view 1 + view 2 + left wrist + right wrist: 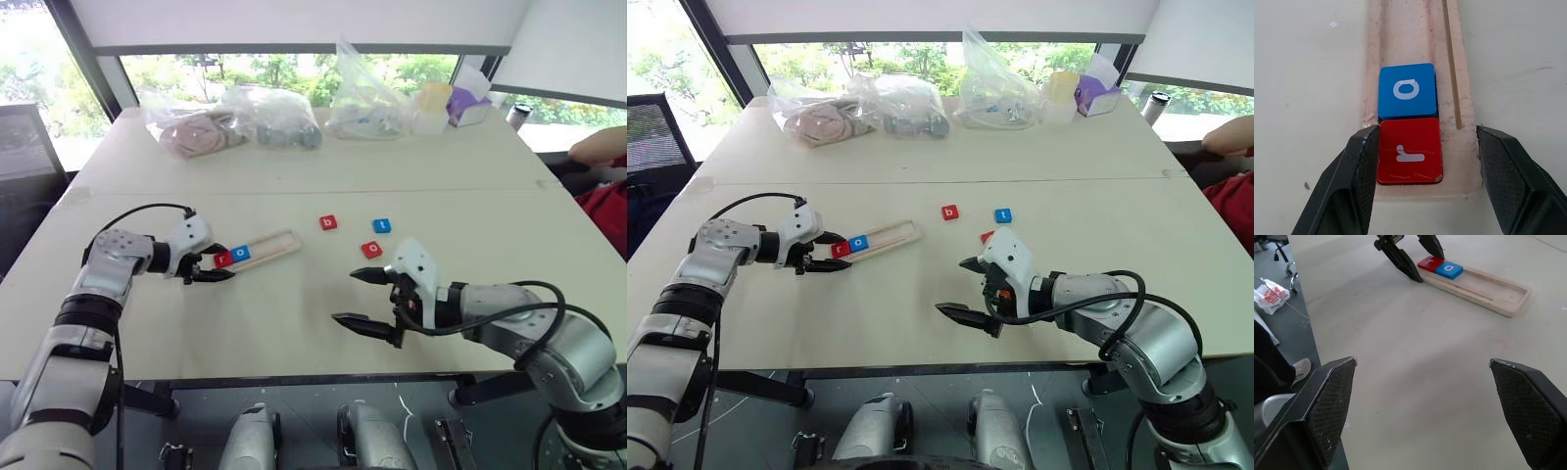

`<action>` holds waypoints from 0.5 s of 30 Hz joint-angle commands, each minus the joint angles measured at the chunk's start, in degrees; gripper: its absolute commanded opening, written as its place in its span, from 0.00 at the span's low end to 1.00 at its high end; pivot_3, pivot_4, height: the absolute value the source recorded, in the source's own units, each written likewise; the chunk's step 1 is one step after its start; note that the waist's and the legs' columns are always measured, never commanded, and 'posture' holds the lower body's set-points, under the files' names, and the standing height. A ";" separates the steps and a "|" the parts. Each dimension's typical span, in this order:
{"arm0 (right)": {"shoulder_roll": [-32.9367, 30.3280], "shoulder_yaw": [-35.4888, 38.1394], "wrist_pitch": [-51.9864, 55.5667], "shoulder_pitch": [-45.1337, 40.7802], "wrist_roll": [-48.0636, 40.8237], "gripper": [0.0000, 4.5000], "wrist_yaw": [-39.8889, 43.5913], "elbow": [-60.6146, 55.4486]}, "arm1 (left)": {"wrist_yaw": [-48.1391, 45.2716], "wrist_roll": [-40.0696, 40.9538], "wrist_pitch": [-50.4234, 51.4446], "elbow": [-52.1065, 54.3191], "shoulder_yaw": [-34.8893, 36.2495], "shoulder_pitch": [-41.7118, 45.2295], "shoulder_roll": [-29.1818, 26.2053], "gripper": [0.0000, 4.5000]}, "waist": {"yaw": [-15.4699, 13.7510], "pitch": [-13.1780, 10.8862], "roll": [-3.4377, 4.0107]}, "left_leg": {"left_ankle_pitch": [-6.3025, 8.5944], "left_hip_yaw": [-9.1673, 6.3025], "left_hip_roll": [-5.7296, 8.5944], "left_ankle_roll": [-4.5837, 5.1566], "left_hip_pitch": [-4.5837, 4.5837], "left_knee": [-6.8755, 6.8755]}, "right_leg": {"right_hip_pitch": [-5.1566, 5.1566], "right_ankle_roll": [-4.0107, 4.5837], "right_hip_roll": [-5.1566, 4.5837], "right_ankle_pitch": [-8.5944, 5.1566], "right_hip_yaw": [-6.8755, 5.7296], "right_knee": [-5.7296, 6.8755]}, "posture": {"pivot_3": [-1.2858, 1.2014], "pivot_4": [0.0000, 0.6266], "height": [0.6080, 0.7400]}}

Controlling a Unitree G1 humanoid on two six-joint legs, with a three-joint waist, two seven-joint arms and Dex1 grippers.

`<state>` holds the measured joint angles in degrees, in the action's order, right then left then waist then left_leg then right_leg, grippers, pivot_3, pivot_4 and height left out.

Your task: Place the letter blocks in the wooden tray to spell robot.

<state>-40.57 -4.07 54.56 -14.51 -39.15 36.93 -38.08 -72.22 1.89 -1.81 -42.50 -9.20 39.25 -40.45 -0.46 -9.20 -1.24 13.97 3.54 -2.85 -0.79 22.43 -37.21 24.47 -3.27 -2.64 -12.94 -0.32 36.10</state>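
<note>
Next, my right gripper should go to the red b block's sides (328, 222) and close there, because b follows the blue o block in robot.
The wooden tray (279, 243) lies slanted on the white table, left of centre. At its near end sit a red r block (1409, 151) and a blue o block (1406, 90), side by side. My left gripper (217, 264) is closed on the tray; its fingers (1359, 171) straddle that end of the tray, on either side of the r block. A red b block (328, 222), a blue t block (382, 225) and a red o block (371, 249) lie loose on the table to the tray's right. My right gripper (345, 298) hovers open and empty, just in front of the red o block.
Clear plastic bags (284, 117) of items, a pale container (431, 108) and a purple box (470, 103) line the table's far side. A person's arm (600, 147) shows at the right edge. Bare tabletop lies between the two grippers.
</note>
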 commanded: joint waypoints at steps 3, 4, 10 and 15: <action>-0.80 3.07 0.01 -1.15 -1.37 1.00 0.25 0.18 | -4.75 1.11 1.18 4.04 -0.58 -0.03 0.88 0.54 | -0.05 -0.01 -0.01 | 0.00 0.01 0.01 0.01 0.10 0.06 | 0.09 0.01 -0.01 0.00 0.00 -0.02 | 0.52 0.24 1.00; -0.88 3.56 0.02 -1.03 -1.50 1.00 0.14 0.49 | -6.40 1.57 1.05 7.13 -1.04 0.01 0.77 0.54 | -0.17 -0.02 -0.03 | 0.00 0.01 0.01 0.01 0.17 0.06 | 0.13 0.04 -0.01 0.02 0.00 -0.03 | 0.52 0.24 1.00; -0.71 4.99 0.07 0.11 -1.64 1.00 -0.34 1.15 | -11.49 3.97 5.45 18.00 -1.97 1.10 0.79 0.54 | -0.20 -0.09 -0.15 | -0.01 0.11 0.15 0.05 1.23 -0.20 | 0.91 0.16 -0.01 0.11 0.01 -0.05 | 0.52 0.24 1.00; 0.00 4.97 -0.33 1.21 -1.03 1.00 -1.45 1.39 | -11.52 3.14 7.33 22.40 -4.06 -1.54 1.42 0.54 | 0.03 -0.11 -0.18 | 0.01 0.08 0.15 0.08 1.17 -0.16 | 0.91 0.13 0.11 0.10 0.01 -0.01 | 0.52 0.24 1.00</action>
<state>-40.95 -0.77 54.73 -13.37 -39.69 36.05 -36.04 -83.62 4.91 5.51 -22.06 -12.53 38.57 -39.18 -0.42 -9.32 -1.43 13.98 3.62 -2.72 -0.71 23.54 -37.34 25.37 -3.13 -2.51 -12.85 -0.31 36.11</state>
